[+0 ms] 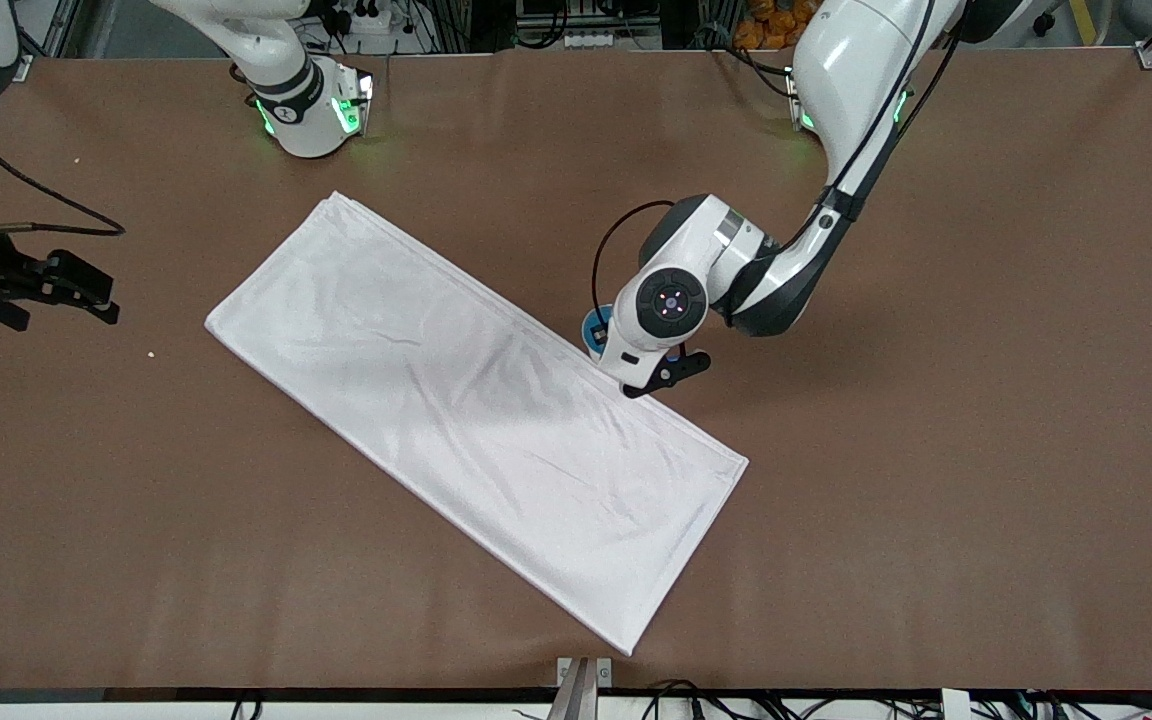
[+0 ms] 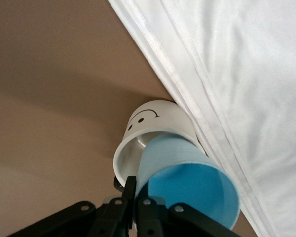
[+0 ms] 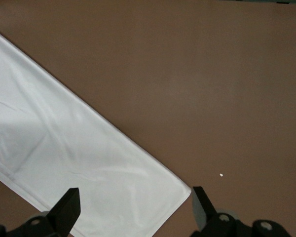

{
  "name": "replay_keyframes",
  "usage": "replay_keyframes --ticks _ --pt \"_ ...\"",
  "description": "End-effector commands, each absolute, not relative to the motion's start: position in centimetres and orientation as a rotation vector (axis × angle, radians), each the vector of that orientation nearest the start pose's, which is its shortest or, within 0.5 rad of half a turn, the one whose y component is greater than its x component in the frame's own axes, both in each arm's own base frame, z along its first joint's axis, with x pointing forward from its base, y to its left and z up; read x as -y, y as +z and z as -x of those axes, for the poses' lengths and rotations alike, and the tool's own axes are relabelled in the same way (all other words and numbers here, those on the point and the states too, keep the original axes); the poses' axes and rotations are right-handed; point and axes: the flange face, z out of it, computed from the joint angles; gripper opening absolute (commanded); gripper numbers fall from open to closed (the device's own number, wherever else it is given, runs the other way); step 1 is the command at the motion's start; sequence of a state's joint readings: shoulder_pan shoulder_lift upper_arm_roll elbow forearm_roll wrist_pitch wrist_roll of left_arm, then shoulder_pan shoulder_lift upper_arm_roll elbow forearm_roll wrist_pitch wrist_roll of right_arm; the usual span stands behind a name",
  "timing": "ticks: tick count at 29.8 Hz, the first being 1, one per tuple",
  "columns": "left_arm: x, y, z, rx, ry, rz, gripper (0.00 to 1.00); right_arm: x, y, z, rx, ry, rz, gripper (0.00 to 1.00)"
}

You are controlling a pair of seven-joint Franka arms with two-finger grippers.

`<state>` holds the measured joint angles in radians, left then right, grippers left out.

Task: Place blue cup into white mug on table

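Note:
My left gripper needs to release the blue cup down inside the white mug [image 1: 621, 323] [image 2: 150, 150], next to the long edge of the white cloth.
The blue cup [image 2: 187, 173] leans at a tilt, its lower end just over the mouth of the white mug [image 2: 155, 121], which stands on the brown table [image 2: 49, 98] against the cloth's edge. My left gripper [image 2: 136, 190] is shut on the blue cup's rim, one finger inside and one outside. From the front, only a sliver of the blue cup [image 1: 593, 330] shows beside the left wrist, and the mug is hidden under that hand. My right gripper [image 1: 106, 300] waits open and holds nothing, raised at the right arm's end of the table.
A white folded cloth [image 1: 466, 410] lies slantwise across the middle of the table, one long edge touching the mug. In the right wrist view one corner of the cloth [image 3: 89, 158] shows between the open fingers. A small white crumb [image 1: 150, 354] lies near the right gripper.

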<state>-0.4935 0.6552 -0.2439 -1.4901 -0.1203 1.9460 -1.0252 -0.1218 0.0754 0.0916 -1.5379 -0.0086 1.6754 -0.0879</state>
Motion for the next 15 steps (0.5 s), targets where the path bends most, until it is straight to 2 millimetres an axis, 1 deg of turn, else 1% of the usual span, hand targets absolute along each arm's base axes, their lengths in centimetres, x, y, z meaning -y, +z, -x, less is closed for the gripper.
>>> replay_keyframes --ticks 1,5,9,15 --pt "44.3 29.3 -51.1 0.635 0.481 3.082 0.00 2.6 61.5 -58.2 0.123 -0.115 3.129 1.00" --pt "44.2 29.1 -50.9 0.621 0.486 3.079 0.00 2.1 62.2 -58.1 0.128 -0.131 3.128 1.00" --pt "44.0 29.2 -50.4 0.605 0.487 3.076 0.00 2.0 62.2 -58.1 0.130 -0.129 3.126 1.00" --pt "43.5 28.6 -49.7 0.592 0.497 3.057 0.00 1.8 62.3 -58.1 0.128 -0.129 3.126 1.00"
